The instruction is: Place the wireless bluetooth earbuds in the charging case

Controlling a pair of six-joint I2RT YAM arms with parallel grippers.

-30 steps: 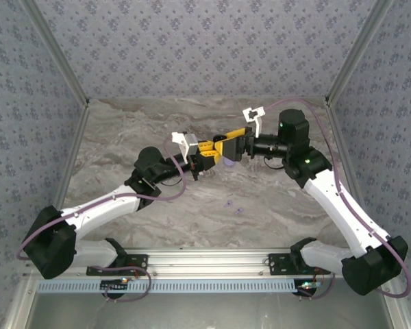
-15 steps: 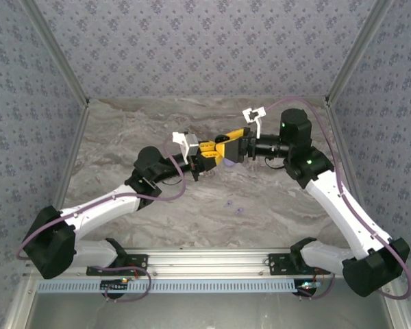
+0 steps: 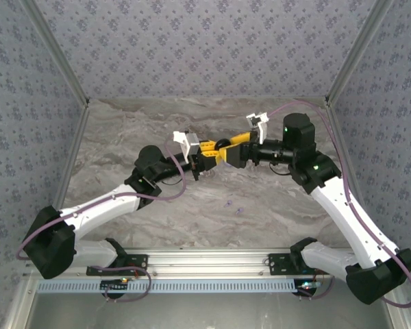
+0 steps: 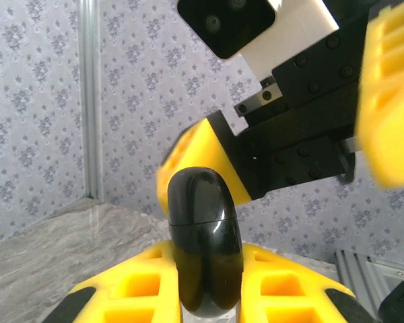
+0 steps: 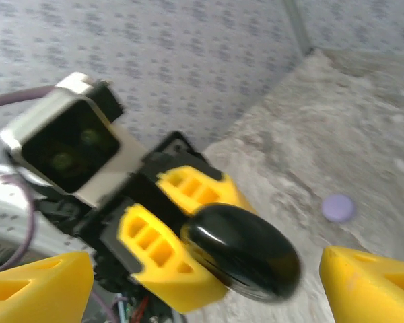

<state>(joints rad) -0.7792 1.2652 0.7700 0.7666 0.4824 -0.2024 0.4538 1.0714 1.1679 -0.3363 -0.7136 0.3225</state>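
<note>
Next, my left gripper puts the black charging case down on the marble table (image 3: 227, 183) between the round lilac thing and the lilac earbuds.
My left gripper (image 3: 211, 153) is shut on a glossy black charging case (image 4: 203, 249), held lid-closed above the middle of the table; the case (image 3: 222, 144) pokes out past its yellow fingers (image 5: 155, 249). My right gripper (image 3: 229, 147) faces it, open, with one yellow finger (image 5: 37, 289) on each side of the case (image 5: 246, 252) and gaps between them and it. Two tiny lilac earbuds (image 3: 227, 203) lie on the marble table nearer the arm bases.
A round lilac thing (image 5: 339, 207), case-sized, lies on the marble table (image 3: 123, 137) below the grippers. Patterned walls and metal posts (image 3: 68, 75) close in the back and sides. The rail (image 3: 205, 260) with the arm bases runs along the near edge.
The right arm has moved slightly to the right, its fingers still around the case. The left arm has held still with the case.
</note>
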